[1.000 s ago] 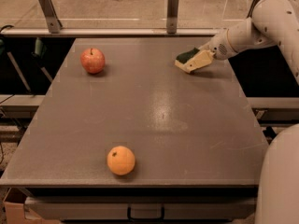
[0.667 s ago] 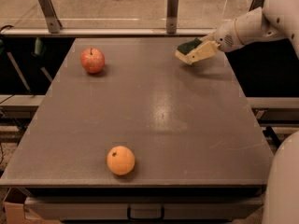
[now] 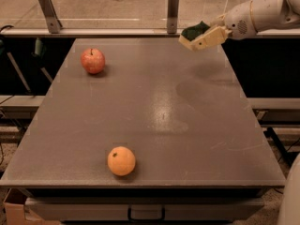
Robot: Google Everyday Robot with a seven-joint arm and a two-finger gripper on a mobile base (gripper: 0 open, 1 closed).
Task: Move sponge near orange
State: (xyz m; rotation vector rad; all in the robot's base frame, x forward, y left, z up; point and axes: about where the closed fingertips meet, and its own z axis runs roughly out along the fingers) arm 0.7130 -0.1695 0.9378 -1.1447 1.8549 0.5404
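My gripper is going to let go of the sponge on the grey table [image 3: 117,72], next to the red apple.
The sponge [image 3: 193,31], dark green on top with pale foam below, is held in my gripper [image 3: 205,36] above the table's far right corner, lifted clear of the surface. The gripper comes in from the right on a white arm and is shut on the sponge. The orange [image 3: 121,161] sits on the grey table [image 3: 154,111] near its front edge, left of centre, far from the sponge.
A red apple [image 3: 93,60] sits at the table's far left. Two metal posts [image 3: 173,11] and a rail stand along the far edge. The robot's white body [image 3: 291,196] shows at the lower right corner.
The gripper has lifted the sponge off the table and carried it up. The orange and the apple have not moved.
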